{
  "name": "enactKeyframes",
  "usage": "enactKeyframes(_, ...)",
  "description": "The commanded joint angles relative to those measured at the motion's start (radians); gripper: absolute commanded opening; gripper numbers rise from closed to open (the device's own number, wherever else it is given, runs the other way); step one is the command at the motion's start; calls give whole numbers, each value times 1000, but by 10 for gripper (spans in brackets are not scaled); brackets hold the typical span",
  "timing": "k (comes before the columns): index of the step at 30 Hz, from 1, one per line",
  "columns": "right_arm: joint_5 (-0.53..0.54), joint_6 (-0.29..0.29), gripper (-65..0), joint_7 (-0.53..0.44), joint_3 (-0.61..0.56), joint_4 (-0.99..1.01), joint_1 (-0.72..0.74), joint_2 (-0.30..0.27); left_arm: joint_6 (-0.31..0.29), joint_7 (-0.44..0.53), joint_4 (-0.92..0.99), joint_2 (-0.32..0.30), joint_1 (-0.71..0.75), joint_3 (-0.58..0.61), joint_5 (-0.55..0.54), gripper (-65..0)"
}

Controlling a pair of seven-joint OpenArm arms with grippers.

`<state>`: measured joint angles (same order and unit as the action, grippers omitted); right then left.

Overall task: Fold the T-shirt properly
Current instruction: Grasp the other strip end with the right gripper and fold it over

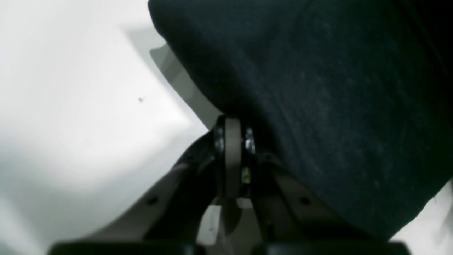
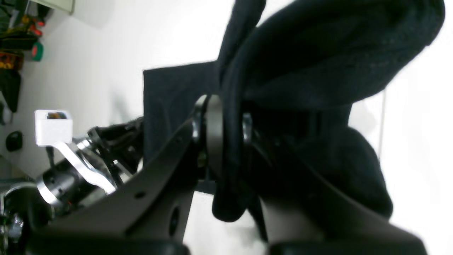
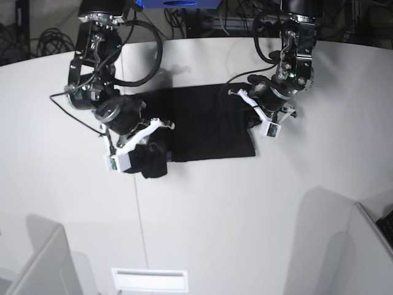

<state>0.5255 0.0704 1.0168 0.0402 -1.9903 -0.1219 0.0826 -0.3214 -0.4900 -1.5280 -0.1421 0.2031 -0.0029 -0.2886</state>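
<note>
I should let go of the T-shirt's bunched end with my right gripper on the T-shirt's flat black part, just inside the T-shirt's edge (image 3: pixel 236 128) (image 2: pixel 164 121) by my left gripper.
The black T-shirt (image 3: pixel 209 123) lies in the middle of the white table (image 3: pixel 202 209). At its left end, my right gripper (image 3: pixel 153 161) holds a bunched part of it high over the table. In the right wrist view the right gripper (image 2: pixel 226 117) is shut on a thick roll of T-shirt (image 2: pixel 318 53), which bulges over the fingers. At the shirt's right edge sits my left gripper (image 3: pixel 253 126). In the left wrist view the left gripper (image 1: pixel 239 124) is shut, with the T-shirt (image 1: pixel 318 88) meeting its tips and draped over the right finger, lifted enough to cast a shadow.
The right wrist view shows the other arm (image 2: pixel 70 166) beyond the cloth. Cables and dark gear line the table's far edge (image 3: pixel 202 24). A white slotted plate (image 3: pixel 147 279) sits at the front edge, and grey panels (image 3: pixel 344 246) rise at both front corners.
</note>
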Motion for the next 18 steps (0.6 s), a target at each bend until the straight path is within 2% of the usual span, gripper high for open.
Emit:
enactKeyframes(1,29,7,-650,-22,-33,-22,15,6,-3,-32,-7,-3,2,2,9,-650)
enactKeyframes(6,22,-7,-650,-89,-151,-19,17,6,-3,-32,-9,-3,2,2,9,-650)
enactKeyframes(9,22,-88,-650,-95,-208,-10,28,4,-3,-32,-9,-3,3,2,9,-650)
enactKeyframes(18,22,-102,-650,-197,-322,87,32,-24,-3,-32,-9,-6,3,2,7,-650)
